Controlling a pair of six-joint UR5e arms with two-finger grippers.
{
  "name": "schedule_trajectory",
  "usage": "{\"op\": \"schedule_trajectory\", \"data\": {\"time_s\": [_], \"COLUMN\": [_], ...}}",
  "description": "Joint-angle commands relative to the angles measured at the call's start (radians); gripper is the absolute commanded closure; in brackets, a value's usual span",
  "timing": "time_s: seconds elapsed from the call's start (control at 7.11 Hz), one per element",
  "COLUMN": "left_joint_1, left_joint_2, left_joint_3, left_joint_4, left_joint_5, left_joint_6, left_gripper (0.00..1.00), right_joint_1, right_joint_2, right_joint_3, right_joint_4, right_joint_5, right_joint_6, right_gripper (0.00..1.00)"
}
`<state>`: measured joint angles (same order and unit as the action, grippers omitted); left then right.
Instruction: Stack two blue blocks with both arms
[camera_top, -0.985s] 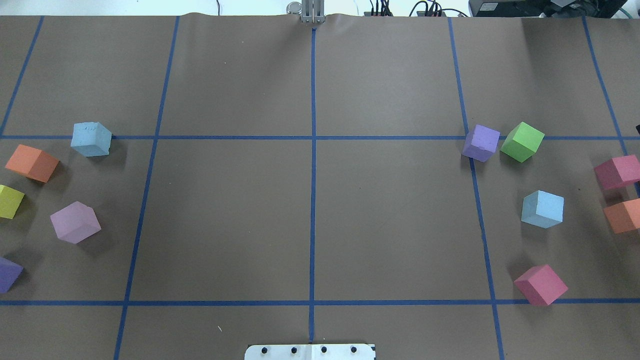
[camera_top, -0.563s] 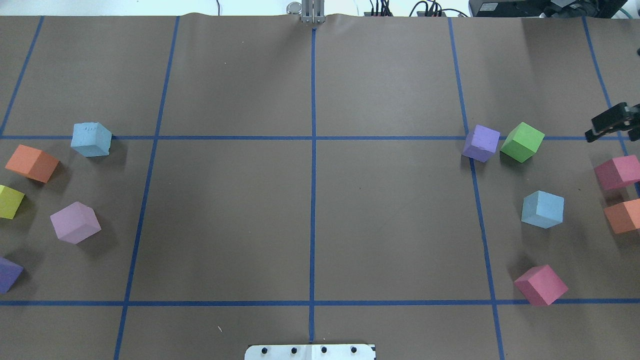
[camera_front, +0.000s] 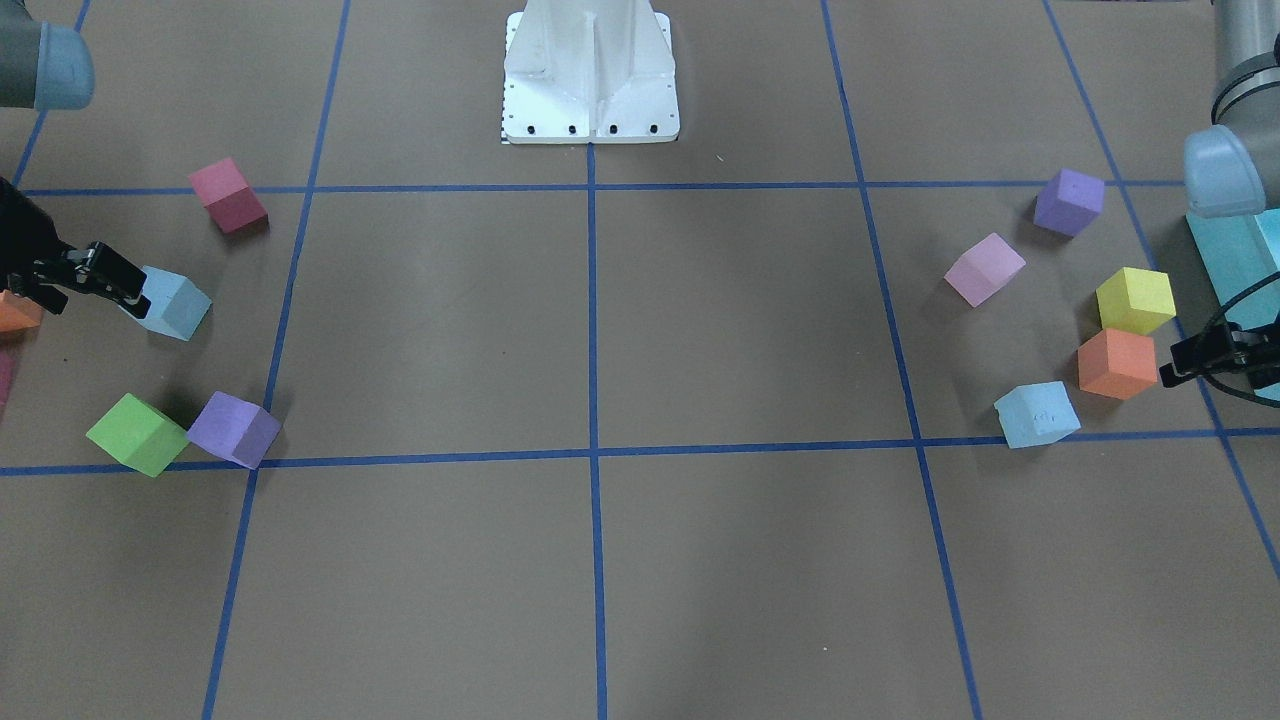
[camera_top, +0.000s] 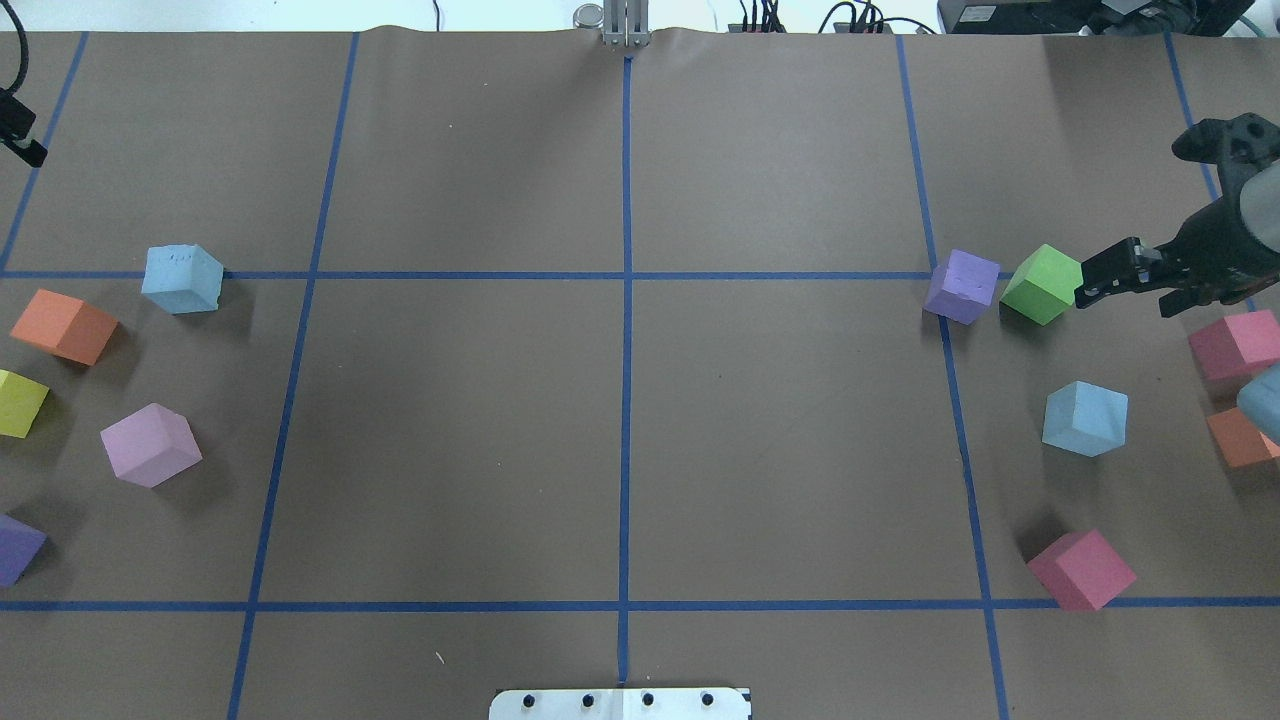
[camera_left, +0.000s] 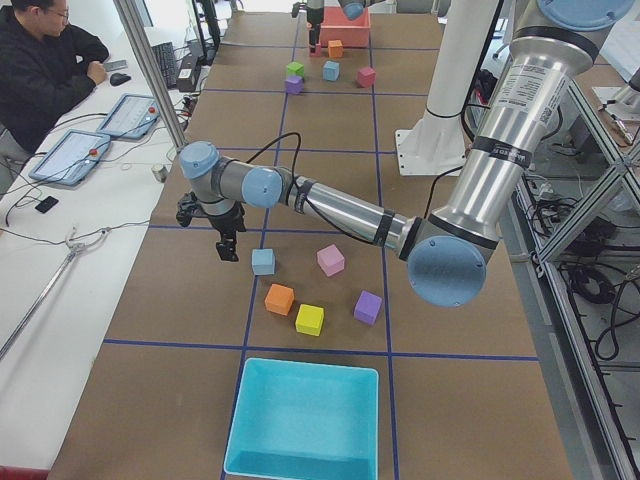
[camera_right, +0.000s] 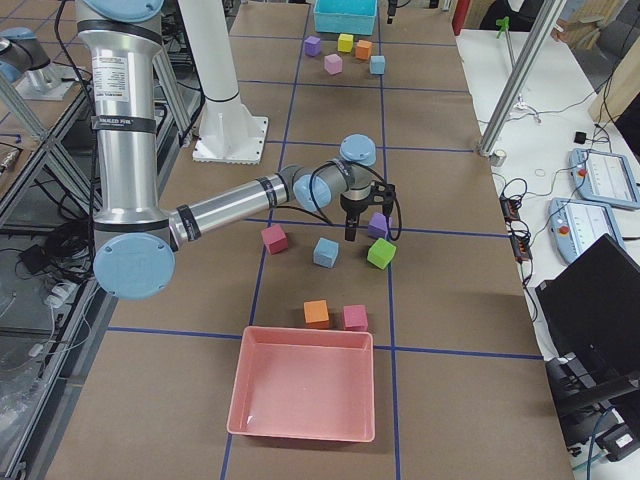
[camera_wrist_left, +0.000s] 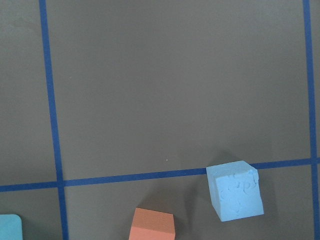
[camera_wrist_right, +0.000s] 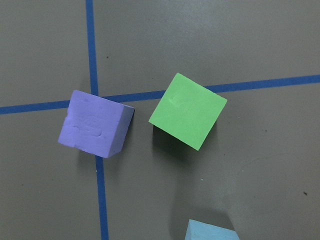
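Note:
Next, my right gripper goes to the blue block near the green cube and closes on that block's opposite sides (camera_wrist_right: 211, 231).
One pale blue block (camera_top: 182, 279) with scuffs sits at the table's left; it also shows in the front view (camera_front: 1037, 413) and the left wrist view (camera_wrist_left: 235, 196). The other blue block (camera_top: 1085, 418) sits at the right, also in the front view (camera_front: 170, 303). My right gripper (camera_top: 1125, 298) is open and empty, hovering beside the green cube (camera_top: 1043, 284), beyond that block. My left gripper (camera_front: 1215, 368) looks open and empty, hovering left of the scuffed block, apart from it. Only its edge shows overhead (camera_top: 20, 135).
Purple (camera_top: 962, 286), pink (camera_top: 1082, 569), orange (camera_top: 64, 326), yellow (camera_top: 20, 402) and lilac (camera_top: 150, 444) cubes lie around the blue blocks. A teal tray (camera_left: 305, 420) is at the left end, a pink tray (camera_right: 305, 385) at the right end. The white base (camera_front: 590, 70) stands mid-table.
My right gripper has come in from the right edge and moved leftward to beside the green cube. My left gripper's edge has appeared at the far left. No block has moved.

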<state>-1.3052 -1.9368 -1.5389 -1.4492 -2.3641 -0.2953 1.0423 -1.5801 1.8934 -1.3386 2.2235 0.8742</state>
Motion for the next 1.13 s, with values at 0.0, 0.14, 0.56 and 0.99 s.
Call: {"op": "schedule_trajectory", "data": {"time_s": [0.0, 0.14, 0.56, 0.99], "left_joint_1": [0.033, 0.046, 0.073, 0.099], "left_joint_2": [0.001, 0.001, 0.015, 0.036], "left_joint_3": [0.002, 0.0, 0.005, 0.016], "left_joint_4": [-0.031, -0.033, -0.106, -0.169], "left_joint_5": [0.002, 0.003, 0.005, 0.005], "left_joint_6": [-0.071, -0.099, -0.221, -0.252], "left_gripper": [0.0, 0.0, 0.0, 0.01], "right_joint_1": [-0.043, -0.079, -0.091, -0.103], "right_joint_2": [-0.034, -0.04, -0.05, -0.093], "right_joint_3": [-0.057, -0.057, -0.059, -0.056], "right_joint_4": [0.14, 0.186, 0.196, 0.257], "right_joint_5": [-0.053, -0.088, -0.093, -0.113], "right_joint_6": [0.099, 0.161, 0.167, 0.25], "right_gripper": [0.01, 0.01, 0.01, 0.01]}}
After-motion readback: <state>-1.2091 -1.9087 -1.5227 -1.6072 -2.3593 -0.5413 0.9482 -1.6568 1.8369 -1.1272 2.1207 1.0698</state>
